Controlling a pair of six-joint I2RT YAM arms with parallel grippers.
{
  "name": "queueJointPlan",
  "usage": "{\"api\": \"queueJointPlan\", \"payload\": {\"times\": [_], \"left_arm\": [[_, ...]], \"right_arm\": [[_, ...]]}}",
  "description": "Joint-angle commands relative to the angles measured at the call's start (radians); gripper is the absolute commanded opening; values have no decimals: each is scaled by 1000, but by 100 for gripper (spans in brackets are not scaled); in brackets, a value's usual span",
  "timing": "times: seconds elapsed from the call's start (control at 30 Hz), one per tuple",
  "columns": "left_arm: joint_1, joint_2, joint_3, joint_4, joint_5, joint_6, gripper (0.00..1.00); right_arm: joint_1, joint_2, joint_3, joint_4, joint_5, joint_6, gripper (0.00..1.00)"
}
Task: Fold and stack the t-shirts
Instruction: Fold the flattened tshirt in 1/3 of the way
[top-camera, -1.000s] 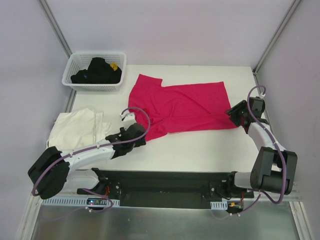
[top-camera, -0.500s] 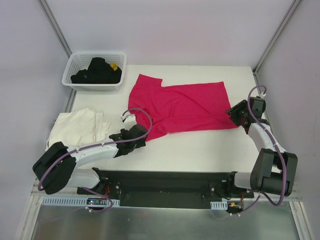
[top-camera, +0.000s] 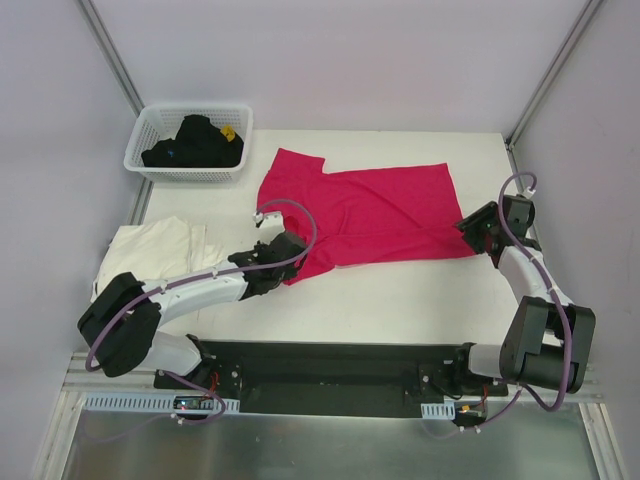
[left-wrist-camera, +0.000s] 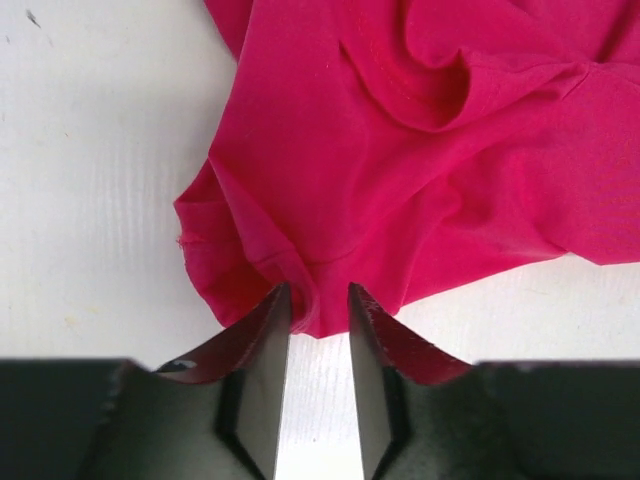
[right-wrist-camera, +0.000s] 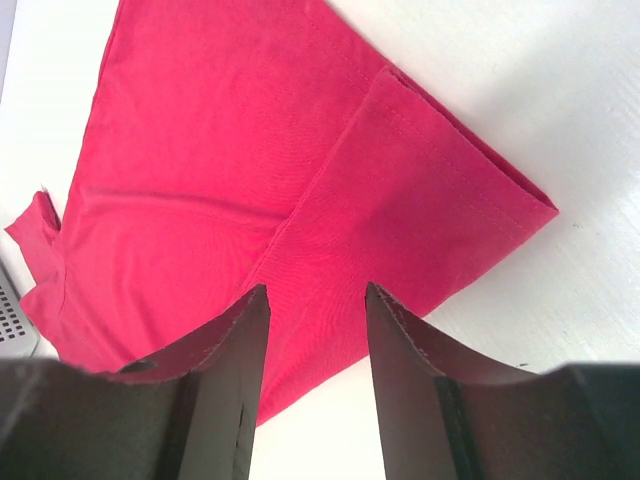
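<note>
The magenta-red t-shirt's corner pokes past my left fingers; next I open them, shift over, pinch the corner's folded edge (left-wrist-camera: 278, 262), then pull it straight.
A magenta-red t-shirt (top-camera: 370, 215) lies spread and somewhat rumpled in the middle of the table. My left gripper (top-camera: 292, 256) is at its near-left corner. In the left wrist view the jaws (left-wrist-camera: 320, 300) stand narrowly open, and the bunched hem of the t-shirt (left-wrist-camera: 400, 150) sits between the tips. My right gripper (top-camera: 470, 232) hovers at the shirt's near-right corner. In the right wrist view it (right-wrist-camera: 316, 295) is open over the flat cloth (right-wrist-camera: 250, 150), gripping nothing. A cream-white t-shirt (top-camera: 155, 255) lies folded at the table's left edge.
A white lattice basket (top-camera: 140, 165) with dark clothes (top-camera: 195, 142) in it stands at the back left. Metal frame posts rise at the back corners. Bare white table (top-camera: 400, 290) runs between the red shirt and the arm bases.
My left arm has reached forward and right to the red shirt's near-left corner, and its jaws have narrowed around the hem. The right gripper has hardly moved.
</note>
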Motion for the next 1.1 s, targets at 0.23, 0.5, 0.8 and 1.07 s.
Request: {"api": "queueJointPlan", "payload": {"times": [0.23, 0.5, 0.8, 1.07], "left_arm": [[0, 4, 62, -83, -17, 44, 22], [0, -68, -10, -178, -40, -42, 43], [16, -36, -49, -179, -35, -98, 50], [35, 19, -32, -135, -26, -75, 44]], "right_arm": [[-29, -32, 21, -1, -9, -10, 45], [-29, -16, 13, 24, -31, 1, 45], [-31, -48, 4, 15, -26, -1, 45], [-34, -61, 5, 7, -22, -5, 45]]}}
